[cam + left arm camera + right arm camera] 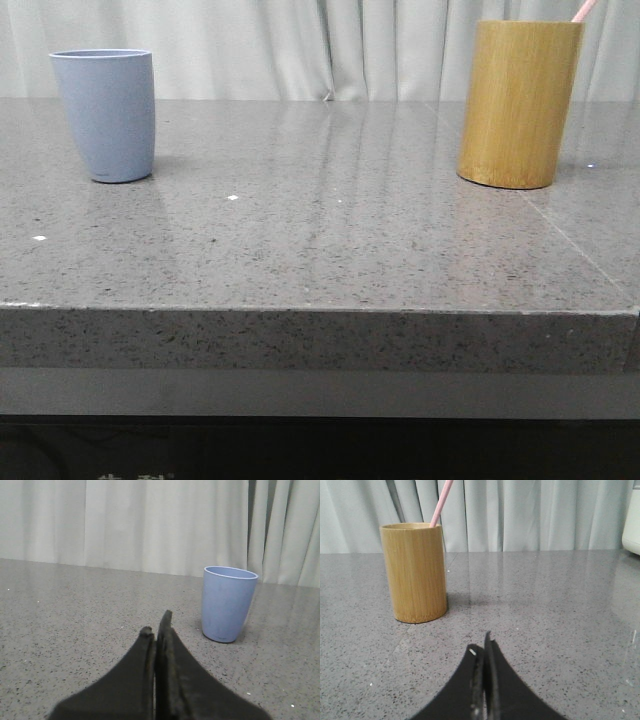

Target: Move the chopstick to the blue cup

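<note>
The left gripper should next move to the blue cup and close on its rim (pixel 57 54), on the side farthest from the bamboo cylinder.
The blue cup (pixel 105 114) stands upright at the far left of the grey table; it also shows in the left wrist view (pixel 228 603). A pink chopstick end (pixel 583 10) sticks out of the bamboo cylinder (pixel 519 102) at the far right; in the right wrist view the chopstick (pixel 441 502) leans in the cylinder (pixel 415 572). My left gripper (pixel 156 624) is shut and empty, low over the table, short of the blue cup. My right gripper (pixel 481 647) is shut and empty, short of the cylinder. Neither gripper shows in the front view.
The grey speckled table (pixel 320 240) has a front edge near the camera and a seam line (pixel 560 235) at the right. White curtains hang behind. A white object (pixel 632 520) stands at the edge of the right wrist view.
</note>
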